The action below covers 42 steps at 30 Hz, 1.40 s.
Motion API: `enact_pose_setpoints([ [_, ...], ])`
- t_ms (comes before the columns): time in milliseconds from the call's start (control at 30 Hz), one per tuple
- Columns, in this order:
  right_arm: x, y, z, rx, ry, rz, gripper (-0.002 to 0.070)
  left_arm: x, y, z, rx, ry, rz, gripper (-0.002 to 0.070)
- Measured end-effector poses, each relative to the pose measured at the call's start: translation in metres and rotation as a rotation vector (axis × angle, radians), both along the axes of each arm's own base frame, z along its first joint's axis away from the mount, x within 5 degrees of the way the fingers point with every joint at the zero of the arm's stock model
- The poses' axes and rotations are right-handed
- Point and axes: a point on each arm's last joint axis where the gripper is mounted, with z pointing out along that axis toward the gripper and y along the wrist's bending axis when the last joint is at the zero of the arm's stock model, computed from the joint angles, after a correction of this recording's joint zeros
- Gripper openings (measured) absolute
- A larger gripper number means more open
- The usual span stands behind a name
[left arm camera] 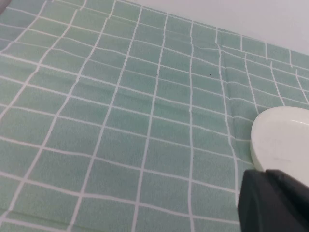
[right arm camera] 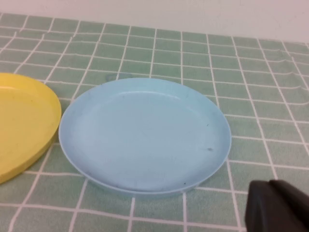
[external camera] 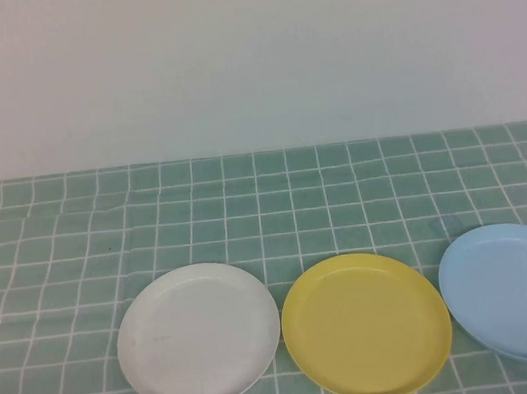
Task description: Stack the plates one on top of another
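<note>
The white plate's rim (external camera: 120,333) (left arm camera: 253,147), on the side facing away from the yellow plate, will be gripped by my left gripper.
Three plates lie side by side on the green checked cloth near the front edge: a white plate (external camera: 199,334) on the left, a yellow plate (external camera: 366,324) in the middle and a blue plate (external camera: 508,289) on the right, cut by the frame edge. None rests on another. Neither arm shows in the high view. My left gripper (left arm camera: 273,200) shows only as a black tip beside the white plate (left arm camera: 282,137), apart from it. My right gripper (right arm camera: 277,205) shows as a black tip just off the rim of the blue plate (right arm camera: 145,135), with the yellow plate (right arm camera: 21,125) to the left of the blue one.
The green checked tablecloth (external camera: 246,207) covers the table and is slightly wrinkled at the left (left arm camera: 227,92). A plain pale wall (external camera: 253,61) stands behind the table's far edge.
</note>
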Motion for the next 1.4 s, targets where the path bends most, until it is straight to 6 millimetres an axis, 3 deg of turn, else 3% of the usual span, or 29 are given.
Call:
enact_pose_setpoints([
  [667, 0.000, 0.000, 0.000, 0.000, 0.000, 0.000, -0.0002, 0.000, 0.001, 0.001, 0.024, -0.016, 0.001, -0.0001],
  [1167, 0.000, 0.000, 0.000, 0.000, 0.000, 0.000, -0.0002, 0.002, -0.017, 0.019, -0.969, -0.091, 0.030, 0.0000],
  [1400, 0.000, 0.000, 0.000, 0.000, 0.000, 0.000, -0.0002, 0.003, -0.012, 0.018, -1.143, -0.189, 0.075, 0.0000],
])
